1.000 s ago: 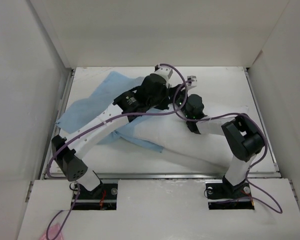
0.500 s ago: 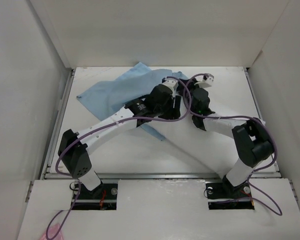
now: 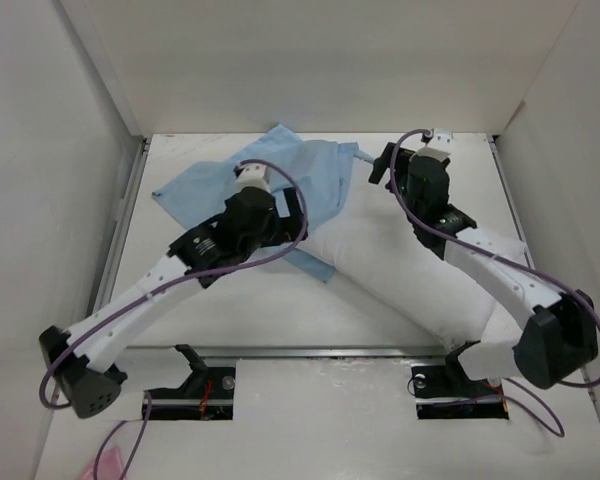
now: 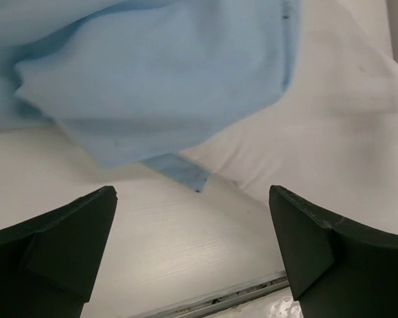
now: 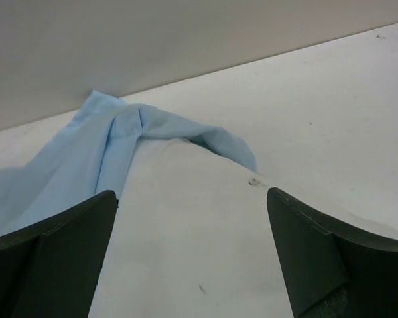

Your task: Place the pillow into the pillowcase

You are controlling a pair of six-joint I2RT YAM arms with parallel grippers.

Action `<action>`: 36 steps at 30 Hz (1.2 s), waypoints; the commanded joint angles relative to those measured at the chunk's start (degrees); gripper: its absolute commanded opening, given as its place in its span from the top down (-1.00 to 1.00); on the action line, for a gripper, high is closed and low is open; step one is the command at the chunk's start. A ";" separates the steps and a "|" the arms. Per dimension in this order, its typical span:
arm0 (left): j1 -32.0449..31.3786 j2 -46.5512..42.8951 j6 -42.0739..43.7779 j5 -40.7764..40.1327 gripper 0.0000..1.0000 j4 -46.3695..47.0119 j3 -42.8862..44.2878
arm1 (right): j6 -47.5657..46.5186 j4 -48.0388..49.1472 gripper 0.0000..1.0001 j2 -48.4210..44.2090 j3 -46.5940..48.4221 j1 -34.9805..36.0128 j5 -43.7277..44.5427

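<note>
I need to close my left gripper on the near edge [image 3: 310, 231] [image 4: 191, 142] of the light blue pillowcase's top layer, where it covers the far end of the white pillow.
The light blue pillowcase [image 3: 242, 176] lies crumpled at the back left of the table, and in the left wrist view the pillowcase [image 4: 152, 86] fills the upper part. The white pillow [image 3: 400, 275] runs diagonally from the middle to the near right. Its far end sits under a fold of the pillowcase [image 5: 119, 142], as the pillow [image 5: 199, 232] shows in the right wrist view. My left gripper [image 3: 280, 215] [image 4: 192, 192] hangs open above the cloth's near edge, holding nothing. My right gripper [image 3: 388, 165] [image 5: 192, 193] is open over the pillow's far end, also holding nothing.
White walls close in the table on the left, back and right. The near edge of the table [image 4: 205, 301] shows as a dark gap low in the left wrist view. Purple cables loop along both arms.
Both grippers have opened and let go of the cloth. The left arm drew back to the left, the right arm swung right and back. The pillowcase now lies spread further back.
</note>
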 commanded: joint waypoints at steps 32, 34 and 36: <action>18.28 24.91 -3.12 1.51 0.46 16.94 -7.49 | -24.16 1.54 1.00 6.43 -4.81 19.62 -10.18; 18.28 26.23 -1.72 2.03 1.00 16.41 -5.64 | -21.43 3.65 1.00 5.81 -4.29 19.62 -8.34; 16.36 26.24 -0.83 3.17 1.00 15.71 -3.88 | -18.70 7.77 1.00 4.15 -4.28 19.62 -3.34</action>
